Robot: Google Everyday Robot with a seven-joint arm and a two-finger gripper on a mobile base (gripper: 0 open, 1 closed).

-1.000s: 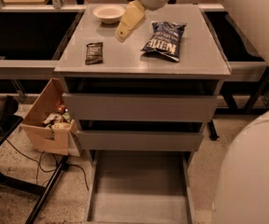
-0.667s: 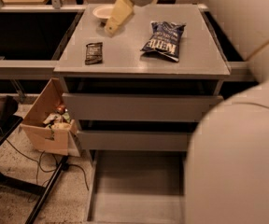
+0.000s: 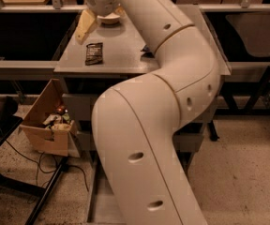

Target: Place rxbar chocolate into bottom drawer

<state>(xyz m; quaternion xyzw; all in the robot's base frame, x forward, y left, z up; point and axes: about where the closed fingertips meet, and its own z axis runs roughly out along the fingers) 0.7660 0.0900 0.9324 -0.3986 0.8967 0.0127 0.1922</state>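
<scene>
My gripper should close its fingers on the far end of the rxbar chocolate [image 3: 94, 47], which is the end that lies toward the white bowl.
The rxbar chocolate [image 3: 94, 53], a small dark wrapper with pale lettering, lies flat on the grey cabinet top [image 3: 74, 62] near its left front edge. My gripper [image 3: 85, 28] hangs just above and behind the bar, a little to its left, not touching it. The bottom drawer [image 3: 99, 205] is pulled out at floor level. Only its left rail and a strip of floor show, because my arm [image 3: 144, 139] hides the rest.
A white bowl [image 3: 110, 18] sits behind the gripper on the cabinet top. A corner of the dark chip bag [image 3: 146, 50] peeks out from behind my arm. An open cardboard box [image 3: 48, 125] and cables lie on the floor to the left.
My gripper has moved left and forward across the cabinet top to a spot just behind the bar. My arm has swung across the view, covering the chip bag and most drawers.
</scene>
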